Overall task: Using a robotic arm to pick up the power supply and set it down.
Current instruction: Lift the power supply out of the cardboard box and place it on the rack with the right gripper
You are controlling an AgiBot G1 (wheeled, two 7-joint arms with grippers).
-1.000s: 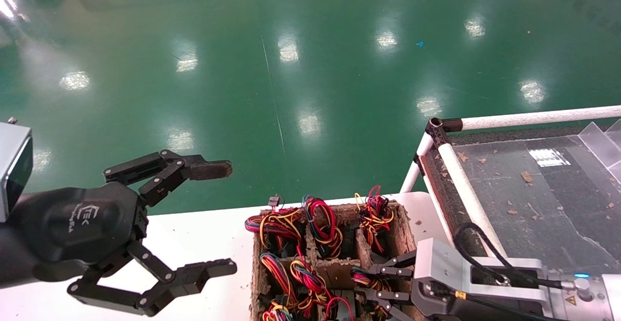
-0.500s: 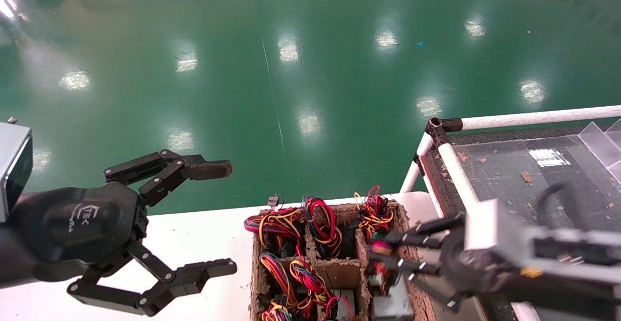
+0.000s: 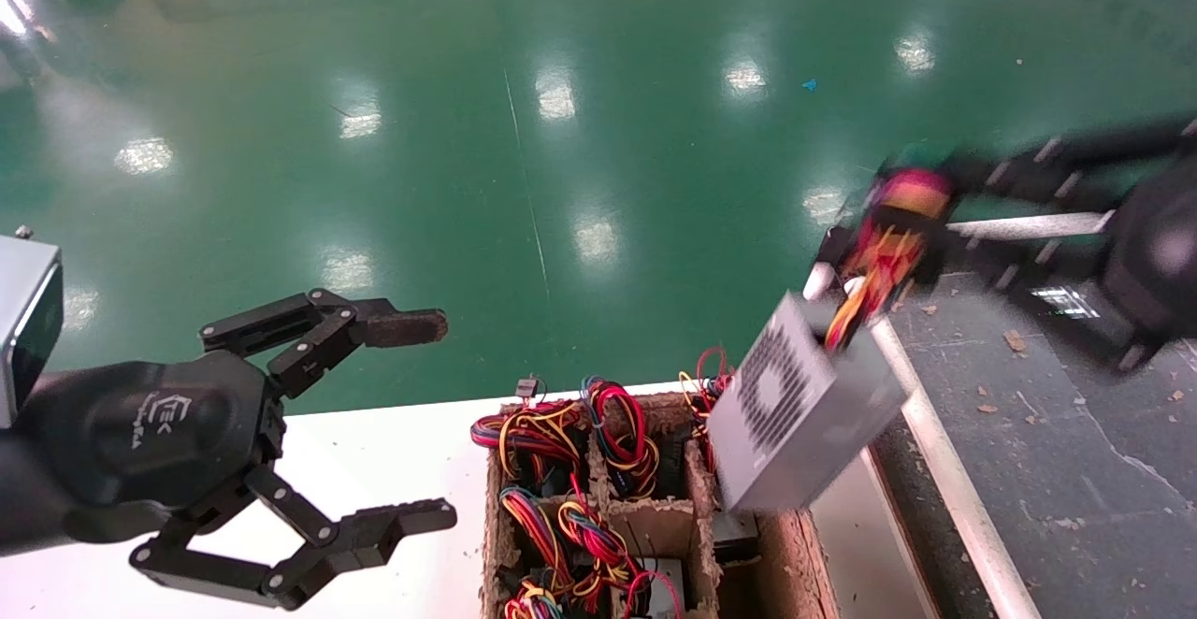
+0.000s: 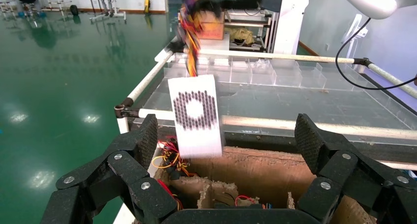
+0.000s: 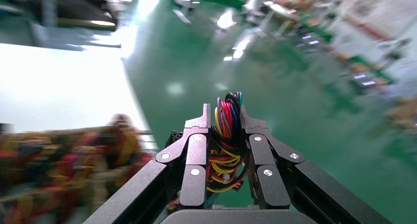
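My right gripper is going to put the power supply down in the dark work surface's far corner [image 3: 916, 303], where the white pipes meet.
The power supply [image 3: 804, 413] is a grey metal box with a perforated vent face, hanging tilted in the air above the right edge of the cardboard box [image 3: 493, 525]. It dangles from its red, yellow and black wire bundle [image 3: 879, 268]. My right gripper [image 3: 902, 226] is high at the right, shut on that bundle [image 5: 227, 130]. The left wrist view shows the power supply [image 4: 195, 115] from the side, clear of the box. At the left, above the white table [image 3: 374, 451], my left gripper [image 3: 421, 421] stays open and holds nothing.
Several more wire bundles [image 3: 617, 432] fill the cardboard box's compartments. At the right stands a dark, littered work surface [image 3: 1075, 413] framed by white pipes [image 3: 935, 432]. Green floor lies beyond the table's far edge.
My right gripper rose out of the cardboard box, up and to the right, pulling the power supply out by its wires. The left arm has not moved.
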